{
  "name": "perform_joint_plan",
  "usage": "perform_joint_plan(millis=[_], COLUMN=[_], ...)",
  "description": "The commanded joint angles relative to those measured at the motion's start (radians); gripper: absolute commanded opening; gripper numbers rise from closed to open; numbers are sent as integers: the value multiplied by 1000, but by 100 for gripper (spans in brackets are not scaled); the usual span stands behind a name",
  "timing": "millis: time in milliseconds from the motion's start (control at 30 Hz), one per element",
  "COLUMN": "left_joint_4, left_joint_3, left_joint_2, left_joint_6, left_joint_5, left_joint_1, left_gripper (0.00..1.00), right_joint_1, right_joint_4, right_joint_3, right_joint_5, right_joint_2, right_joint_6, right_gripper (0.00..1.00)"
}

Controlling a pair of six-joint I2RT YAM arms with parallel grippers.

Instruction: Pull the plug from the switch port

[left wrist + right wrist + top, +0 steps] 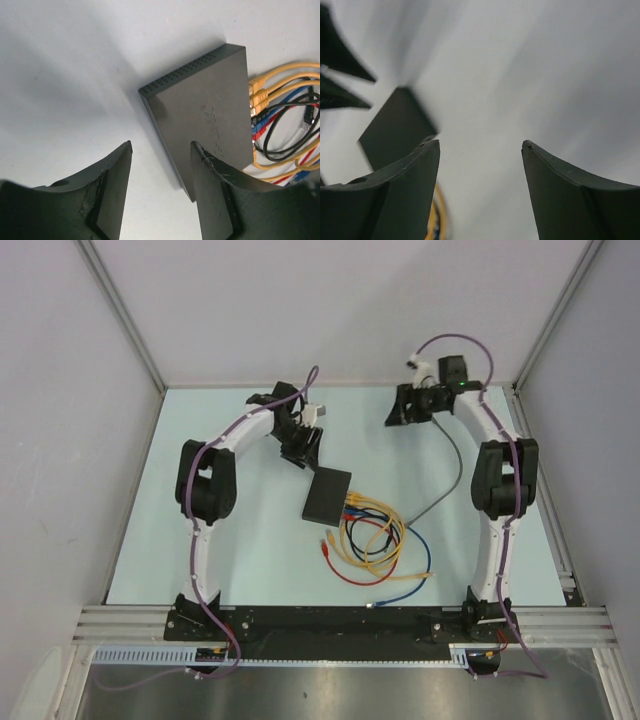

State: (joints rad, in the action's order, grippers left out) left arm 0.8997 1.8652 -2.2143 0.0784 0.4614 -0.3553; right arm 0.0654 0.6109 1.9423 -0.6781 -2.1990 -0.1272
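Note:
My right gripper is going to close on the plug (352, 496) (428, 140) of the yellow cable at the far end of the switch's row of sockets.
The switch (328, 496) is a flat matte-black box lying mid-table, with yellow, blue, red and black cables (375, 540) plugged along its right edge. In the left wrist view the switch (205, 105) lies just ahead, and its yellow plugs (256, 95) sit in the sockets. My left gripper (300, 448) is open and empty, just behind the switch's far left corner; its jaws (160, 145) stand about half open. My right gripper (398, 410) is open and empty, hovering far right of the switch. Its view is blurred but shows the switch (395, 125) at left.
Loose cable loops spread over the table to the right and in front of the switch. A grey cable (450, 480) runs from the right arm down to the bundle. White walls enclose the table on three sides. A yellow cable (439, 215) shows below the right fingers.

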Motion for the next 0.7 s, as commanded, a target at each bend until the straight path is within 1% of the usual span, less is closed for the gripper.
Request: perform_joint_plan(millis=[0,67,100,167,200,267,300,367,400,533,667], left_joint_4=[5,4,5,7,7,7,4,4,4,-12,-19], left_joint_3=[-28,-26,-26,-23,-26,-28,-31,-26,-21,-14,-15], left_joint_2=[79,82,84,91,93,93,90,74,65,31,-8], left_joint_6=[-28,-20,-16,0,4,23,26,23,21,-14,-20], left_joint_5=[57,84,95,115,126,160,167,178,200,263,255], left_joint_1=[10,12,12,15,16,22,24,24,26,24,21], left_gripper=[55,51,46,40,29,16,7,1,0,0,0], right_joint_1=[154,192,201,209,209,211,214,220,226,240,251], right_joint_4=[64,78,81,75,75,87,92,133,145,191,197], right_joint_3=[-157,-209,-223,-238,-238,-233,-230,-212,-206,-190,-187], right_joint_5=[-182,-208,-212,-231,-244,-271,-274,-290,-293,-291,-290], right_joint_2=[90,81,76,56,47,18,9,-22,-34,-62,-85], right_joint_6=[-139,-173,-178,-181,-184,-198,-219,-253,-287,-337,-339], right_gripper=[74,77,77,76,75,70,69,66,65,63,62])
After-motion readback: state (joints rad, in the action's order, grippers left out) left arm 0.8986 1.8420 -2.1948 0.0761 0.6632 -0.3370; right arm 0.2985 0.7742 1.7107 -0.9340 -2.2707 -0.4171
